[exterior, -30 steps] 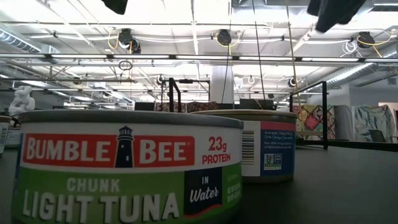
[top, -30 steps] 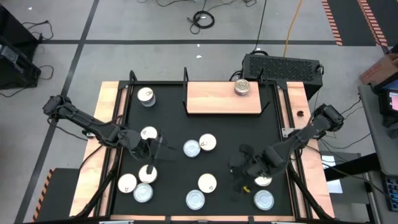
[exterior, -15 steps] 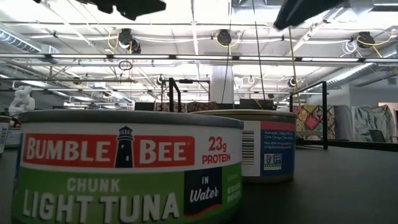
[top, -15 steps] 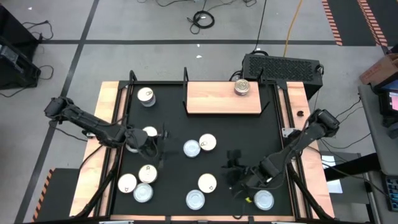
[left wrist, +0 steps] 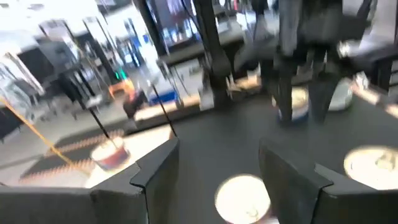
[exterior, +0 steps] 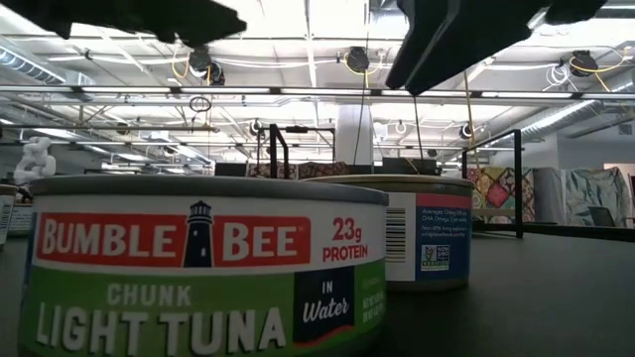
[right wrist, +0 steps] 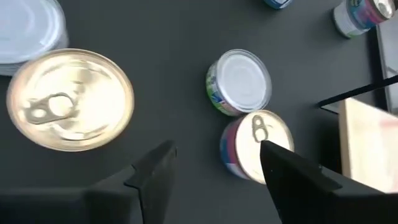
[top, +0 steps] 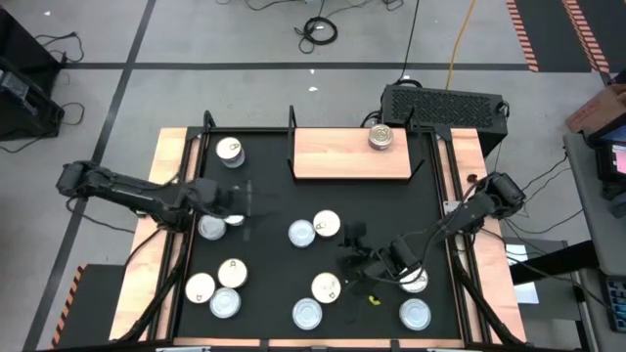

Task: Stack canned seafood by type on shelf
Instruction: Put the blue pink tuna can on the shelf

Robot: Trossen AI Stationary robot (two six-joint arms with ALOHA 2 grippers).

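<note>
My right gripper is to go next to the pull-tab tin beside the silver-topped tin and close on the pull-tab tin's near rim (top: 337,228) (right wrist: 241,161).
Tins of canned seafood lie flat on the black mat (top: 293,186). One gold-topped tin (top: 380,136) stands on the light-wood shelf (top: 342,156) at the far edge. My right gripper (right wrist: 217,180) is open and slants down above the mat. It is just right of a silver-topped tin (right wrist: 239,81) and a pull-tab tin (right wrist: 255,146), and just beyond a cream-topped tin (right wrist: 68,99). My left gripper (left wrist: 217,168) is open and level at the mat's left side (top: 246,200), above a white-topped tin (left wrist: 242,199). Neither touches a tin.
More tins sit near the front edge (top: 307,313) and front left (top: 225,303), and one at the far left (top: 231,151). One tin (top: 416,282) lies partly under my right arm. Black posts (top: 292,117) edge the shelf. A labelled tin (exterior: 198,268) fills the low view.
My left gripper has moved from above the front-left tins toward the far edge, turning toward the table's right. My right gripper has moved toward the table's left and down a little, rolling as it went. No tin has moved.
</note>
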